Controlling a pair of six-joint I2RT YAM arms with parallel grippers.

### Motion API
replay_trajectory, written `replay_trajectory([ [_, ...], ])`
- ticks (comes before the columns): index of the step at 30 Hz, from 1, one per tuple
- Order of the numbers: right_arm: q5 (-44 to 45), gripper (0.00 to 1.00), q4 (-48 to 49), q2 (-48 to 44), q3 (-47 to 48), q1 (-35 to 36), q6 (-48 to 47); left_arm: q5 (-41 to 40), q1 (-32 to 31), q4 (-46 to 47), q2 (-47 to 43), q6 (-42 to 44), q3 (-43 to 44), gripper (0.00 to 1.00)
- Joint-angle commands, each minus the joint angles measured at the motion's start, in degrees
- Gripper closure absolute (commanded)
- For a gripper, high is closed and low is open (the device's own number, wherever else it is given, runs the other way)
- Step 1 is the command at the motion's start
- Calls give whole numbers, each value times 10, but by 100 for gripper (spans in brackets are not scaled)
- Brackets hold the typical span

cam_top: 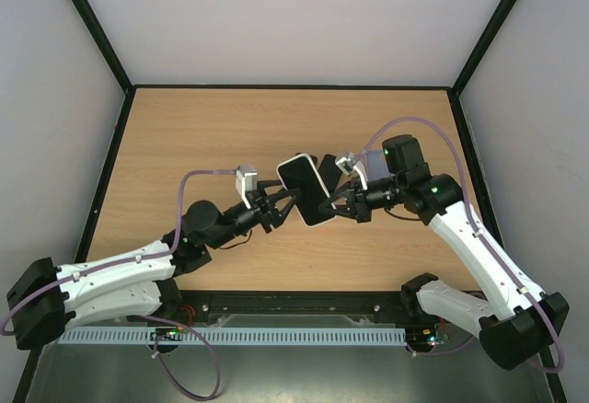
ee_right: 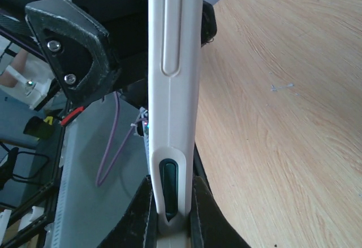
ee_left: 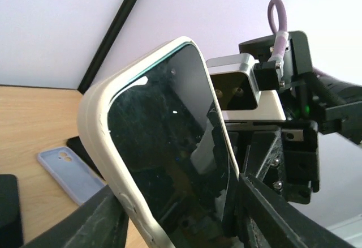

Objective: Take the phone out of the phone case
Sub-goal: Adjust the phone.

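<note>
I need to open my right gripper, as it pinches phone and white case together beside the white case's side cutout, and take the white case by its lower corner (cam_top: 333, 217).
A black-screened phone (cam_top: 306, 189) in a white case is held in the air over the middle of the table, between both arms. My left gripper (cam_top: 281, 202) is shut across its width. In the left wrist view the screen (ee_left: 169, 157) faces the camera inside the white case rim (ee_left: 104, 140), and my left gripper (ee_left: 181, 217) has one finger on the screen side and one on the back side. My right gripper (cam_top: 336, 202) pinches the opposite side. The right wrist view shows the case edge-on (ee_right: 172, 89), with my right gripper (ee_right: 171, 205) shut on its front and back faces.
A lilac phone case (ee_left: 68, 171) lies flat on the wooden table, with a dark flat item (ee_left: 8, 208) beside it. A black item (cam_top: 329, 164) lies just behind the held phone. The right arm's wrist (ee_left: 283, 89) is close behind the phone.
</note>
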Motion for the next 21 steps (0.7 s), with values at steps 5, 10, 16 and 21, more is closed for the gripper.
replay_trajectory([
  [5, -52, 98, 48, -32, -12, 1, 14, 84, 23, 97, 8, 0, 2, 64],
  [10, -52, 98, 50, -38, -19, 1, 12, 142, 41, 122, 22, -16, 9, 74],
  [16, -52, 98, 54, -44, -25, 1, 13, 210, 56, 128, 56, -32, 32, 84],
  [21, -41, 97, 39, -47, -24, 1, -8, 245, 66, 127, 66, -33, 39, 97],
])
